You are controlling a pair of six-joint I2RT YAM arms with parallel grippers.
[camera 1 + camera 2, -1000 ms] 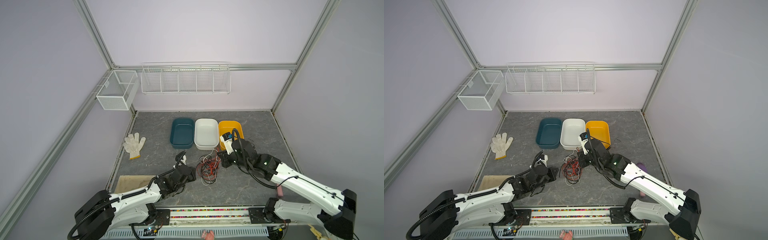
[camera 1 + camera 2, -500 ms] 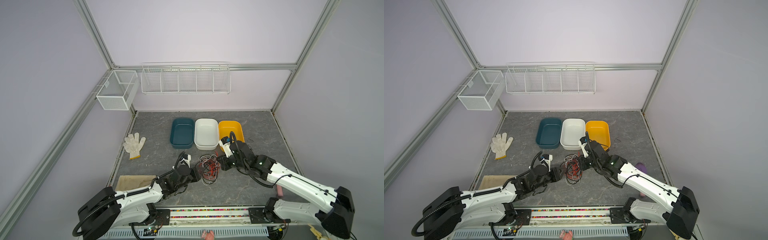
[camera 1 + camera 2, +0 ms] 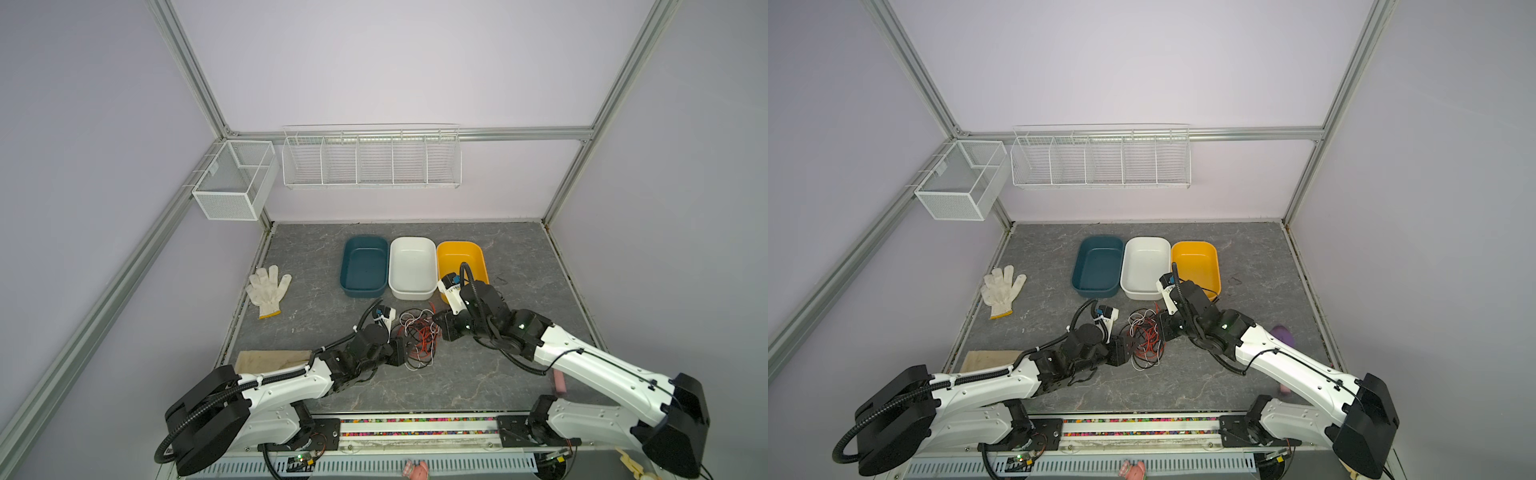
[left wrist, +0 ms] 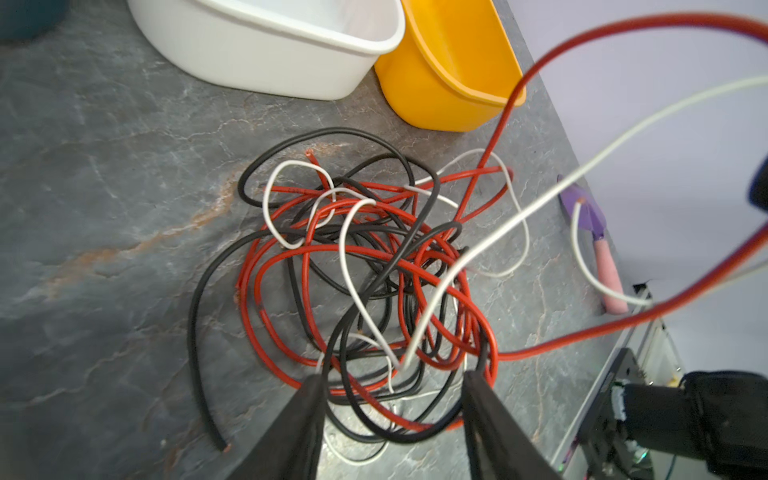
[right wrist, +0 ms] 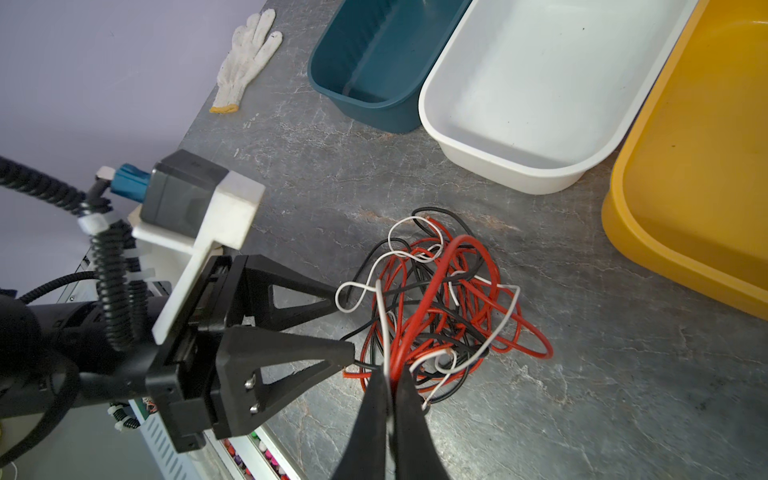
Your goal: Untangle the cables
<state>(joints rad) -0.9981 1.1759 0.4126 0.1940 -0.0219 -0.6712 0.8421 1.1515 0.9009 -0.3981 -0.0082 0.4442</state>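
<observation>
A black loop is lying over the red and white parts of the pile, so the left gripper will first pinch this black loop [image 4: 408,437] and pull it clear.
The cables [image 3: 417,338] [image 3: 1144,338] are a tangled pile of red, black and white strands on the grey table, in front of the bins. My left gripper [image 3: 401,351] [image 4: 395,380] is open at the pile's left edge, and loops lie between its black fingers [image 4: 309,411] without being pinched. My right gripper [image 3: 440,328] [image 5: 390,376] is shut on a red and a white strand at the pile's right edge. In the left wrist view these two strands [image 4: 519,216] rise out of the heap towards it.
A teal bin [image 3: 363,268], a white bin [image 3: 412,268] and a yellow bin [image 3: 457,255] stand in a row behind the pile. A white glove [image 3: 268,289] and a tan cloth [image 3: 272,360] lie to the left. A purple trowel [image 4: 598,241] lies to the right.
My left gripper has opened and slid right, up against the pile. The right gripper has moved slightly forward and left with its strands, still shut.
</observation>
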